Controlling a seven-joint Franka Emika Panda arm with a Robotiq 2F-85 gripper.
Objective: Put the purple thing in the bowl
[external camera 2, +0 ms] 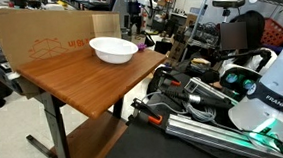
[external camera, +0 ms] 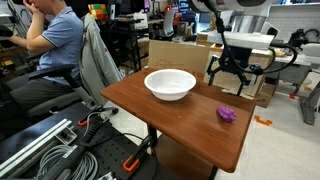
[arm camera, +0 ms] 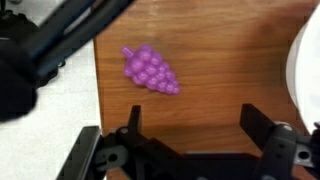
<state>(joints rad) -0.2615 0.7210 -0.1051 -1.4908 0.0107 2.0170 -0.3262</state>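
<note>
The purple thing is near the wooden table's edge, so my gripper needs to go to it next and close around the middle of its grapes (external camera: 226, 114) (arm camera: 151, 70).
The purple thing (external camera: 227, 115) is a small bunch of purple grapes lying on the wooden table (external camera: 150, 110) near one corner. In the wrist view the purple thing (arm camera: 150, 70) lies close to the table's edge. The white bowl (external camera: 170, 84) stands empty mid-table, apart from the grapes; it also shows in an exterior view (external camera 2: 113, 49) and as a white rim (arm camera: 305, 70) at the right of the wrist view. My gripper (external camera: 235, 75) hovers above the table between bowl and grapes. Its jaws (arm camera: 195, 125) are open and empty, and the grapes lie beyond the left finger.
A person (external camera: 50, 40) sits in a chair beside the table. A cardboard box (external camera 2: 38, 36) stands along one table side. Cables and metal gear (external camera: 60, 150) lie on the black bench. In the wrist view the table's edge (arm camera: 97, 90) runs just left of the grapes.
</note>
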